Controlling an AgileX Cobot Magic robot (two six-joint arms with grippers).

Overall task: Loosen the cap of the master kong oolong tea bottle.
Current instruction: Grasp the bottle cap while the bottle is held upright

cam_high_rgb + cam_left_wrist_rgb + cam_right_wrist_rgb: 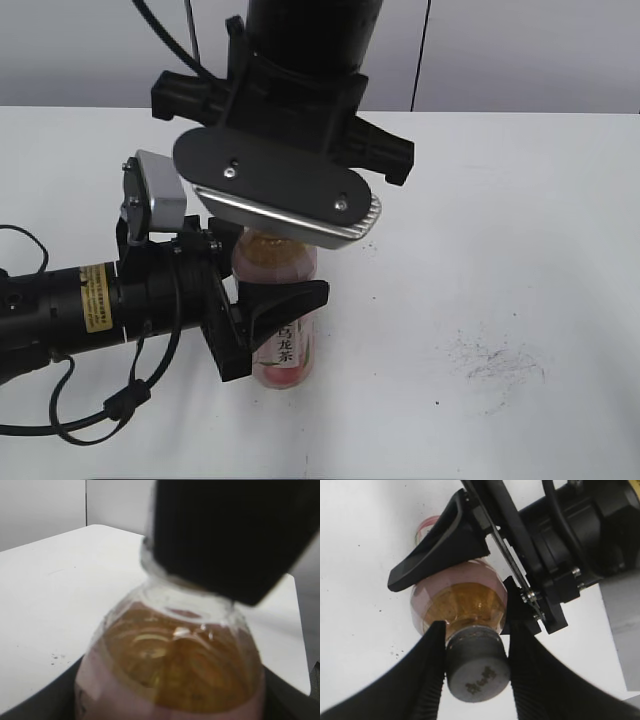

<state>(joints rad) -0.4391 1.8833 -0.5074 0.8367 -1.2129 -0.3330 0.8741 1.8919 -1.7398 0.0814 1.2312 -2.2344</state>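
Observation:
Next, I open my right gripper, turn it back and grip the cap's sides (452,656), since it is far around in its twist with the cap on the bottle's neck.
The master kong oolong tea bottle (287,352) stands upright on the white table, amber tea showing through its shoulder (462,602) and its pink label below. My left gripper (265,292) comes in from the left and is shut on the bottle's body, one black finger (437,547) on each side; in the left wrist view the bottle (175,665) fills the space between the jaws. My right gripper (476,655) reaches down from above and is shut on the cap (475,676), a grey ribbed cap with a dark mark on top. Its ribbed fingers (427,677) press both sides of the cap.
The right arm's wrist plate (285,195) covers the bottle's neck in the exterior view. Small dark specks (495,365) mark the table (520,200) to the right of the bottle. A grey wall rises behind the table's far edge.

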